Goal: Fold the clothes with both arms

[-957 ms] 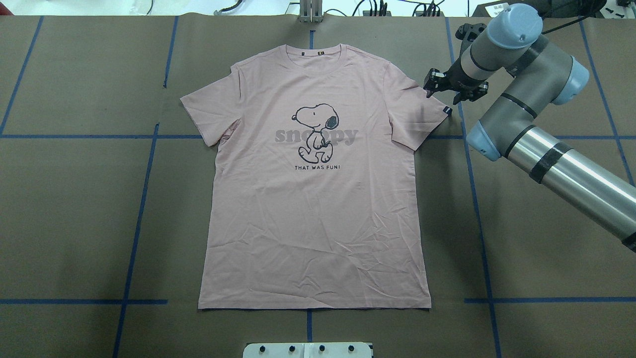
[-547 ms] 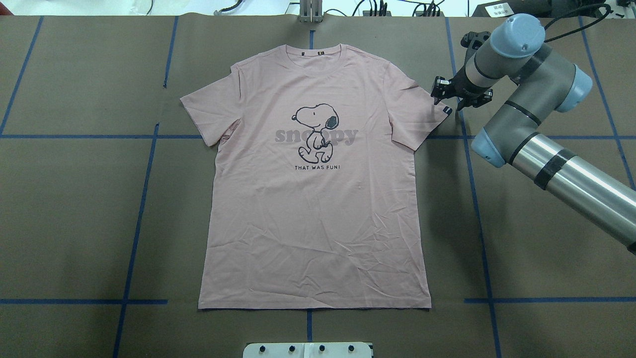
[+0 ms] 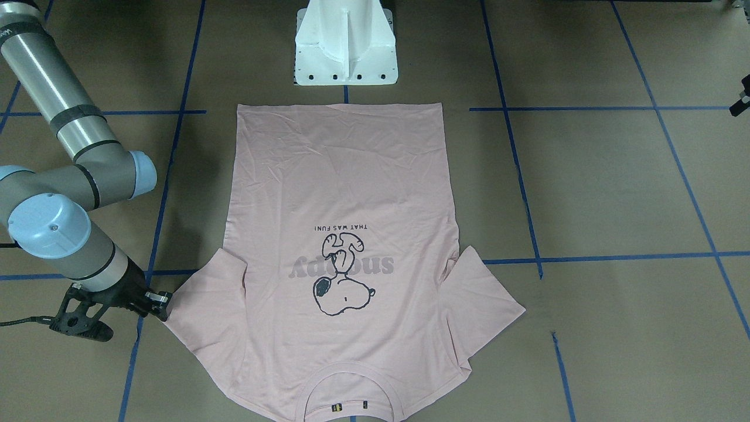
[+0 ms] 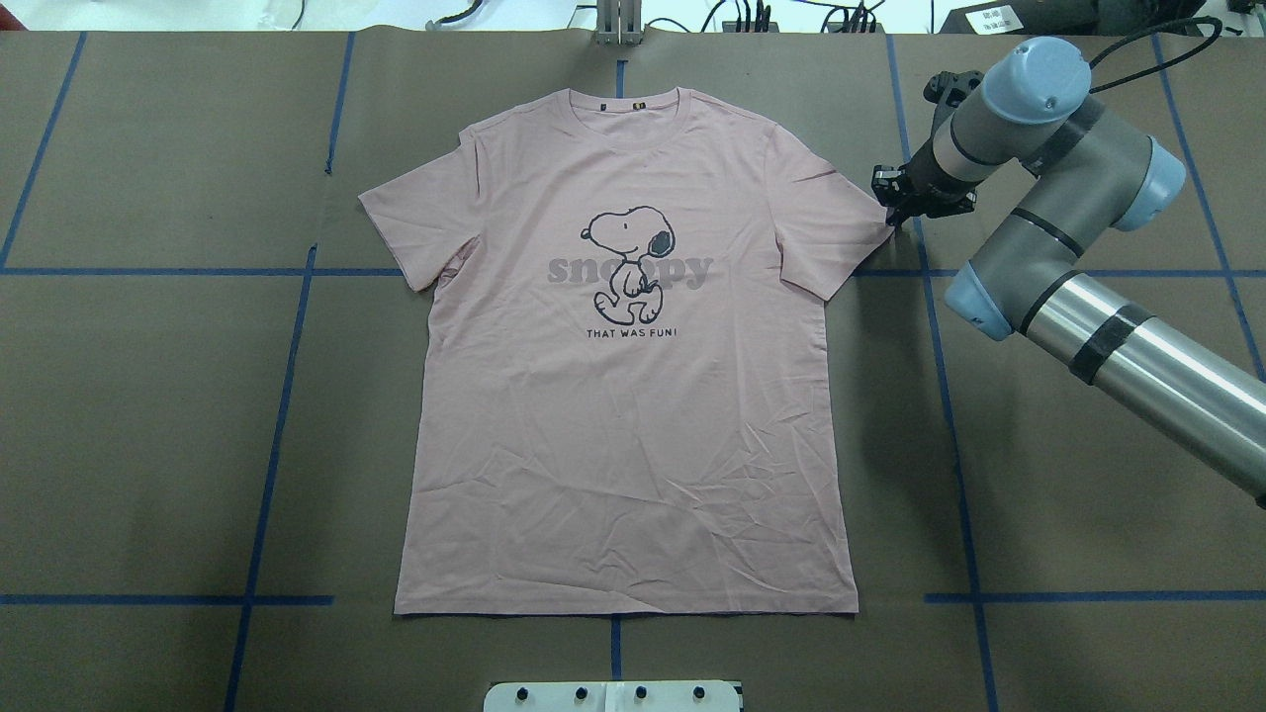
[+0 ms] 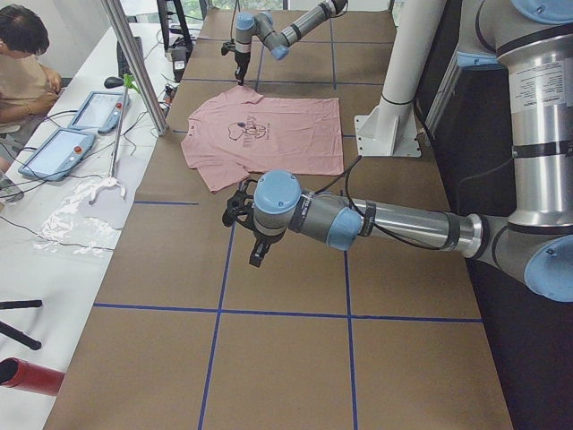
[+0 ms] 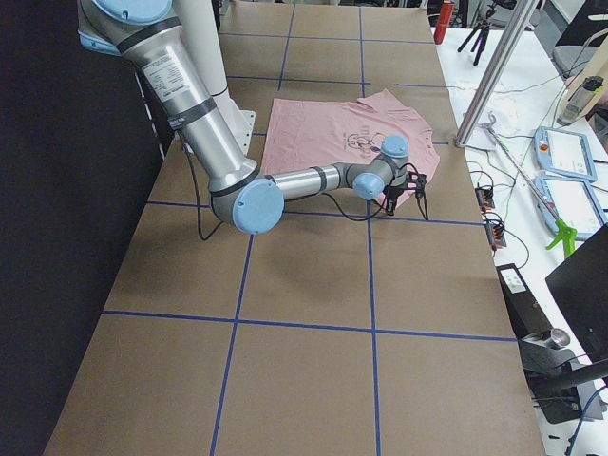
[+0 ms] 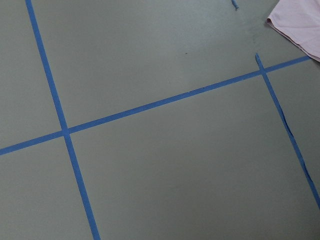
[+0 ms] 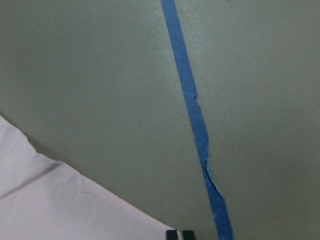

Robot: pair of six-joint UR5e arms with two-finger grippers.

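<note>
My right gripper will let go of the sleeve tip on the shirt's body, just inside [image 3: 252,327] that sleeve's seam.
The pale pink Snoopy T-shirt [image 4: 623,415] lies flat and face up on the brown table, collar at the far side. My right gripper [image 4: 898,216] points down at the tip of the shirt's right sleeve [image 4: 851,222] and hides the sleeve tag. In the right wrist view its two fingertips [image 8: 173,234] stand close together at the corner of the pink sleeve [image 8: 60,205]. My left gripper [image 5: 258,253] hangs over bare table left of the shirt. It shows only from the side and as a black bit, so I cannot tell its state. The left wrist view catches the other sleeve corner [image 7: 300,30].
The white pedestal base [image 3: 345,47] stands at the shirt's hem side. Blue tape lines [image 4: 277,396] cross the brown table cover. A side table with tablets [image 5: 54,152], a metal post [image 5: 134,63] and a seated person [image 5: 22,54] lie beyond the collar end.
The right gripper has slid from the sleeve's upper edge down to its tip, dropped lower, and now covers the dark tag. The shirt has not shifted.
</note>
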